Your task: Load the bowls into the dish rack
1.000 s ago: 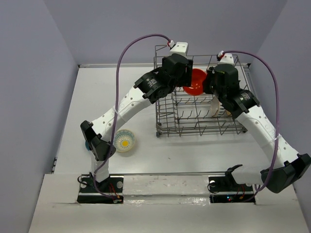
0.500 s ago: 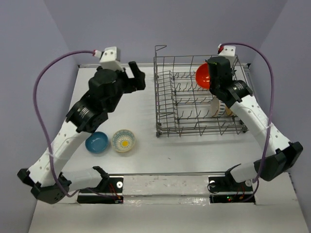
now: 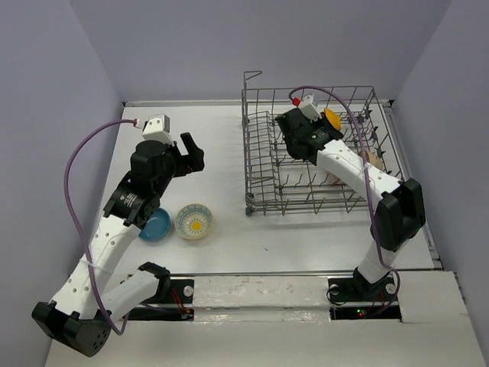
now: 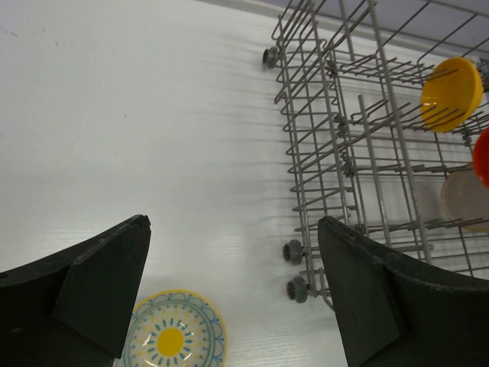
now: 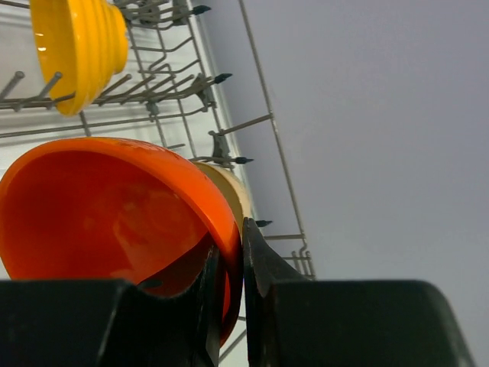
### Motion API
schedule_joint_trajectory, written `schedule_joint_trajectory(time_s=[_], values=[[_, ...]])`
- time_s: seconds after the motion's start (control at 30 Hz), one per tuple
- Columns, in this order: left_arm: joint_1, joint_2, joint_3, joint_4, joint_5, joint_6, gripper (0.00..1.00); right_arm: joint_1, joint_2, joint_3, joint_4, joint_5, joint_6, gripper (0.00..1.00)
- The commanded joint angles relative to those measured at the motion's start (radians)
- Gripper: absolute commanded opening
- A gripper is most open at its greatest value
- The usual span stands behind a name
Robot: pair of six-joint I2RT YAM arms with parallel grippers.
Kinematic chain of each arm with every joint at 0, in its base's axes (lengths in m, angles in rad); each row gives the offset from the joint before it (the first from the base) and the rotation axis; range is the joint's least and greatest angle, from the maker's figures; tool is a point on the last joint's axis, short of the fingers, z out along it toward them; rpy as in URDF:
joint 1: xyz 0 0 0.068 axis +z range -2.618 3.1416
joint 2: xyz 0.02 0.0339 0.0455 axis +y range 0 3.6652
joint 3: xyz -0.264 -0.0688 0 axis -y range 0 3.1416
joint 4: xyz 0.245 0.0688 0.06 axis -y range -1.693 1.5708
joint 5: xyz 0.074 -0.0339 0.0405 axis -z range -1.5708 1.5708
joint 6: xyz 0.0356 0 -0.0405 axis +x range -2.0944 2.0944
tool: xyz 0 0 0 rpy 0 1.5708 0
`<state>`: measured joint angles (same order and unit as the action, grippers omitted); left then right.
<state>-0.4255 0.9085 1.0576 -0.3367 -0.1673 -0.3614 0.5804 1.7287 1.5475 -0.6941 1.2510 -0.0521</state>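
I need to let go of the orange-red bowl with my right gripper in the dish rack's near row of pegs (image 3: 314, 171), beside the pale cream bowl.
My right gripper (image 5: 243, 229) is shut on the rim of the orange-red bowl (image 5: 107, 206) and holds it inside the grey wire dish rack (image 3: 258, 200). In the top view that gripper (image 3: 312, 138) hides this bowl. A yellow bowl (image 3: 332, 120) stands on edge in the tines behind it, and a pale cream bowl (image 5: 231, 189) sits just behind the orange one. My left gripper (image 4: 233, 222) is open and empty above the table, left of the rack. The flower-pattern bowl (image 3: 194, 221) and the blue bowl (image 3: 156, 225) lie on the table below it.
The rack (image 4: 321, 153) stands on small grey wheels (image 4: 293, 251) at the table's right. In the left wrist view it holds the yellow bowl (image 4: 451, 92), a sliver of the orange bowl (image 4: 482, 157) and a whitish bowl (image 4: 464, 200). Purple walls enclose the table.
My left arm has pulled out of the rack and swung left over the table. My right gripper has carried the orange-red bowl forward, toward the front, and lower into the rack.
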Motion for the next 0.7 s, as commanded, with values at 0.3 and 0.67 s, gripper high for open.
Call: schedule_joint_trajectory(time_s=[0.3,0.67], values=[[0.050,-0.014,-0.096,0.148,0.163,0.007,0.99,0.076,0.049,-0.049,0.070,0.337,-0.178,0.01],[0.050,-0.011,-0.111,0.153,0.163,0.006,0.99,0.076,0.060,-0.092,0.065,0.318,-0.173,0.01]])
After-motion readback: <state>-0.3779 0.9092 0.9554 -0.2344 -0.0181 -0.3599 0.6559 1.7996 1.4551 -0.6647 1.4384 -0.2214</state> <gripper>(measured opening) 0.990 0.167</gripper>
